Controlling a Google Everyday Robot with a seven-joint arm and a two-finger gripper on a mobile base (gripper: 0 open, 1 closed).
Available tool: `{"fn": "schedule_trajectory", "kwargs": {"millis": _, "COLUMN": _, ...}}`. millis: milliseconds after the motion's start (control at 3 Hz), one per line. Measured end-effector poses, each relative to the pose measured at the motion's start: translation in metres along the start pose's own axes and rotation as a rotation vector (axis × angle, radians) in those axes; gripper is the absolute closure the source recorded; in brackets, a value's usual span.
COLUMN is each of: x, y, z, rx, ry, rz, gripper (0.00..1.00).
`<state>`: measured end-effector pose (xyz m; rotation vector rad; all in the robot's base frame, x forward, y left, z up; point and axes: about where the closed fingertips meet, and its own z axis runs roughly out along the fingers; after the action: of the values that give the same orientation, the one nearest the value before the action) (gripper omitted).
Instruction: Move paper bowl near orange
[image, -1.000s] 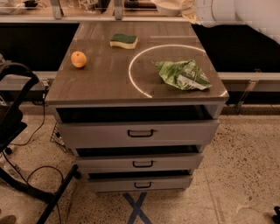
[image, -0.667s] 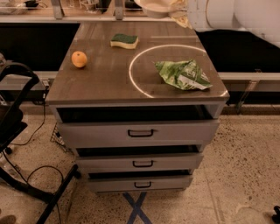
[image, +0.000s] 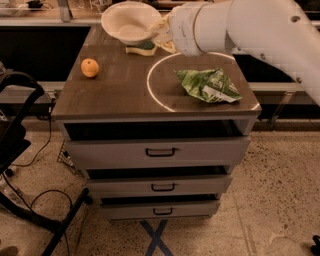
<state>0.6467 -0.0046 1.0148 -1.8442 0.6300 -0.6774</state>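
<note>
Next, my gripper lets go of the paper bowl on the cabinet top (image: 119, 77), between the orange and the white ring mark.
The white paper bowl (image: 129, 21) hangs in the air above the back of the cabinet top, tilted toward me. My gripper (image: 159, 31) is shut on the bowl's right rim, with the white arm reaching in from the upper right. The orange (image: 90, 68) sits on the left side of the cabinet top (image: 120, 92), below and to the left of the bowl and apart from it.
A green and white snack bag (image: 209, 85) lies on the right side, inside a white ring mark. A yellow sponge with a green top (image: 141, 48) sits at the back, partly hidden under the bowl. Drawers (image: 157, 150) face front. A black frame and cables (image: 20, 150) stand at left.
The arm has swung left and lower over the cabinet, carrying the bowl from the upper right edge to above the sponge at the back.
</note>
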Motion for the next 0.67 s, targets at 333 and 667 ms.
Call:
{"fn": "schedule_trajectory", "kwargs": {"millis": 333, "x": -0.039, "y": 0.031, "z": 0.036, "rx": -0.105, "ry": -0.094, "rz": -0.044, "gripper": 1.0}}
{"fn": "schedule_trajectory", "kwargs": {"millis": 667, "x": -0.053, "y": 0.052, "z": 0.055, "rx": -0.162, "ry": -0.133, "rz": -0.033, "gripper": 1.0}}
